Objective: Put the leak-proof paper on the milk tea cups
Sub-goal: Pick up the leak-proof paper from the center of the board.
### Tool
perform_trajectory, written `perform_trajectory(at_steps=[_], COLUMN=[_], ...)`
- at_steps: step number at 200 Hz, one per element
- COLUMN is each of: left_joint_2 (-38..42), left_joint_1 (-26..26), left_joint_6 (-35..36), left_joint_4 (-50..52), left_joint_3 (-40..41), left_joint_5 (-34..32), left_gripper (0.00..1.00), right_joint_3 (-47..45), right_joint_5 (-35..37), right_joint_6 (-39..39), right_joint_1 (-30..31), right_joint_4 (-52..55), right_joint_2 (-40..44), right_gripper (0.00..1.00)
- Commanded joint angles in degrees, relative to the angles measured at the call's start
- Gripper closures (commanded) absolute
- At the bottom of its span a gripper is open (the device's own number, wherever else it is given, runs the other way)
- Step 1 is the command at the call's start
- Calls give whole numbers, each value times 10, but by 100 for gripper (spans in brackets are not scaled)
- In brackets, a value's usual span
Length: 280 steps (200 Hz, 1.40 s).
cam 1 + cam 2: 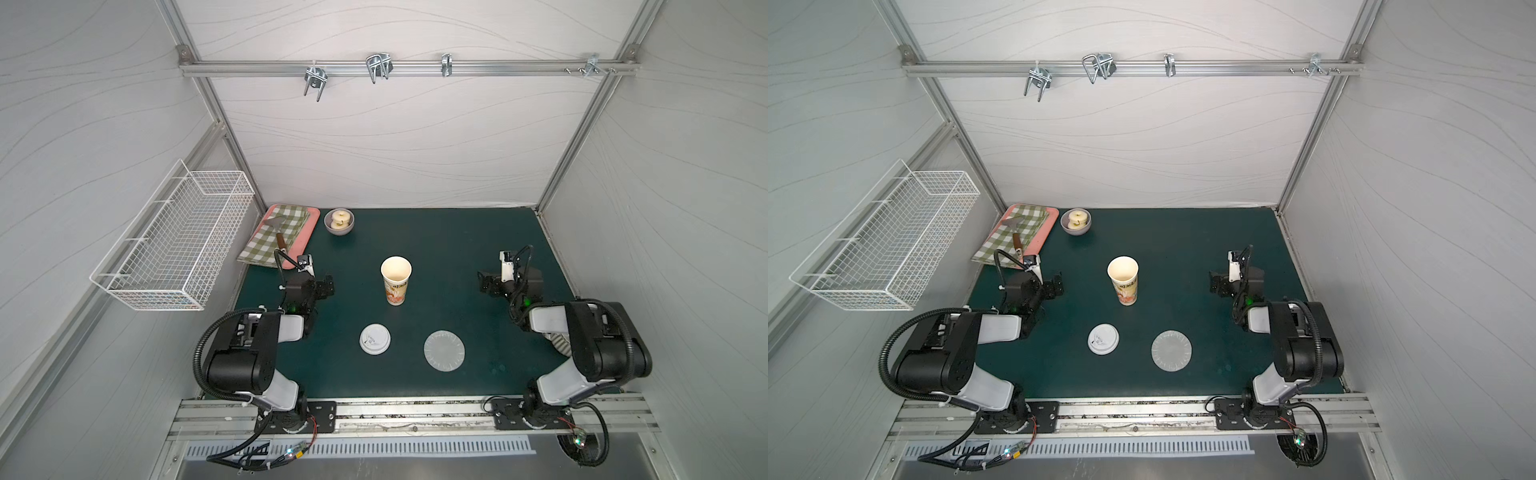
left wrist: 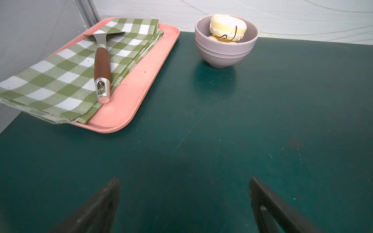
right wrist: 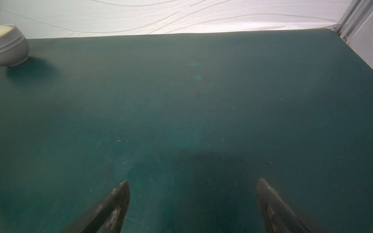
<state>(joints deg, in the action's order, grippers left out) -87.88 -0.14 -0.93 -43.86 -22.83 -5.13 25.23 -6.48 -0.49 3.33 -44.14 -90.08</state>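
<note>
My right gripper will grab the edge (image 1: 463, 354) of the leak-proof paper, on the side farthest from the white domed lid.
The milk tea cup (image 1: 395, 280) (image 1: 1122, 280), white with orange-red print, stands upright and uncovered mid-table in both top views. The leak-proof paper (image 1: 444, 350) (image 1: 1171, 350), a round translucent sheet, lies flat on the mat in front of the cup and a little to its right. My left gripper (image 1: 328, 286) (image 2: 184, 179) hovers left of the cup, open, with only green mat between its fingers. My right gripper (image 1: 484, 284) (image 3: 193, 181) sits right of the cup, also open and empty. Neither wrist view shows the cup or the paper.
A white domed lid (image 1: 375, 339) lies left of the paper. A lilac bowl (image 1: 339, 222) (image 2: 226, 46) with pale food stands at the back. A pink tray (image 1: 309, 226) (image 2: 131, 96) carries a checked cloth and a scraper. A wire basket (image 1: 174, 249) hangs on the left wall.
</note>
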Motion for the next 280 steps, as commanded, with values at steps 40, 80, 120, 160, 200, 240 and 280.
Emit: perform_trajectory(at_steps=[40,80,120,160,200,240,280], left_joint_2=[-5,-5,-5,-6,-5,61,152], left_joint_1=[2,2,7,11,11,11,12], left_joint_6=[10,10,4,1,1,-28,-243], left_joint_4=[-20,-18,-11,-7,-6,143,473], left_joint_3=[-19,-20,-25,-27,-27,-84,-234], left_joint_5=[6,5,6,11,11,-63,-175], left_gripper=[0,0,0,0,0,0,0], right_joint_3=[8,9,9,9,9,-16,59], right_joint_5=[-5,-5,-5,-5,-5,65,242], right_joint_6=[-9,-9,-8,-8,-8,5,219], right_joint_1=[-3,-3,-3,-3,-3,6,18], right_joint_4=[-12,-12,-12,-12,-13,9,277], right_joint_2=[-5,-6,-5,-5,-5,77,228], right_gripper=[1,1,1,1,1,1,1])
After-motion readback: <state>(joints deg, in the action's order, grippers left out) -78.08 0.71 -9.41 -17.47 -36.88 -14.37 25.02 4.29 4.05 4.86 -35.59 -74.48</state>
